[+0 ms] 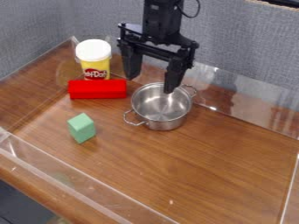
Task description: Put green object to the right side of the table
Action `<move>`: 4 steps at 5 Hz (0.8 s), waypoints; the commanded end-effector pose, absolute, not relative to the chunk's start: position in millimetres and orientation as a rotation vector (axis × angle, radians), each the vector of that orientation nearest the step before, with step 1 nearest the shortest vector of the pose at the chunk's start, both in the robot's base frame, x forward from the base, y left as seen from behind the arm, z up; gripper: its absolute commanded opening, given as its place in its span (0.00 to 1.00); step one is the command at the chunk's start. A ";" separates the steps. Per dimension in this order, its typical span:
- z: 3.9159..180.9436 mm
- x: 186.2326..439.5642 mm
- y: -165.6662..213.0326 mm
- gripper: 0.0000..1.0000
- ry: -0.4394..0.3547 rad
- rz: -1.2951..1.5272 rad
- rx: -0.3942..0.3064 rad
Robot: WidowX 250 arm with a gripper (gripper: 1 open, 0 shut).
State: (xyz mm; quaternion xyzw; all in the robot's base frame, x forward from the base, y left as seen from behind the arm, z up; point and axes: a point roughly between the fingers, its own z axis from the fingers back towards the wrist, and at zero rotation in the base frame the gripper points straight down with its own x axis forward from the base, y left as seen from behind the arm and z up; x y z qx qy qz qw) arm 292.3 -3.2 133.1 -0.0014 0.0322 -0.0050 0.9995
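Note:
Next, my gripper should go to the green cube in front of the red block and grab the green cube's sides [80,129].
A small matte green cube [80,128], the green object, rests on the brown wood-grain table [198,166] at the left front. My gripper [153,68] hangs pointing down at the back middle, well up and to the right of the cube. Its black fingers [133,59] stand wide apart with nothing between them. One finger reaches down over the rim of the steel pot [159,105].
A red bar-shaped block [97,88] lies left of the pot, with a white-lidded tub [93,58] behind it. Low clear plastic walls [70,188] edge the table. Bare wood spreads to the right [246,131].

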 end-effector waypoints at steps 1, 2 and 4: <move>126.8 289.6 0.4 1.00 0.078 -0.027 -0.004; 120.9 281.7 15.2 1.00 0.085 -0.066 -0.008; 121.2 248.9 76.5 1.00 0.049 -0.088 -0.012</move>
